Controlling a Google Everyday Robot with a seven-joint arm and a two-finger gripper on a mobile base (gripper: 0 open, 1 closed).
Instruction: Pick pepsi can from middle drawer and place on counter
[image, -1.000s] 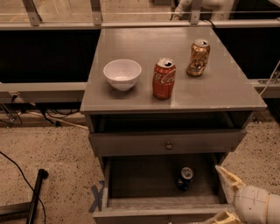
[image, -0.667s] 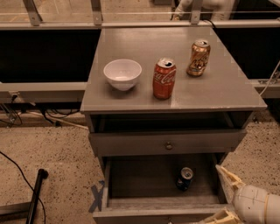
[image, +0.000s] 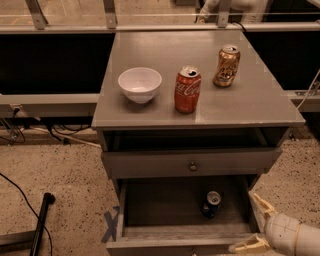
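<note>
I need to next reach into the open middle drawer and close my gripper around the pepsi can's body (image: 209, 208), just below its silver top.
The pepsi can (image: 211, 204), dark blue with a silver top, stands upright on the floor of the open middle drawer (image: 165, 210), toward its right side. The counter (image: 150, 107) is the grey cabinet top above it. My gripper (image: 256, 223) is at the bottom right corner, just outside the drawer's right wall, to the right of the can and apart from it. Its two pale fingers (image: 262, 205) are spread apart with nothing between them.
On the counter stand a white bowl (image: 140, 84), a red Coca-Cola can (image: 187, 89) and a gold-brown can (image: 226, 65). A closed drawer front with a round knob (image: 192, 166) overhangs the open drawer. A black pole (image: 41, 222) and cables lie on the floor at left.
</note>
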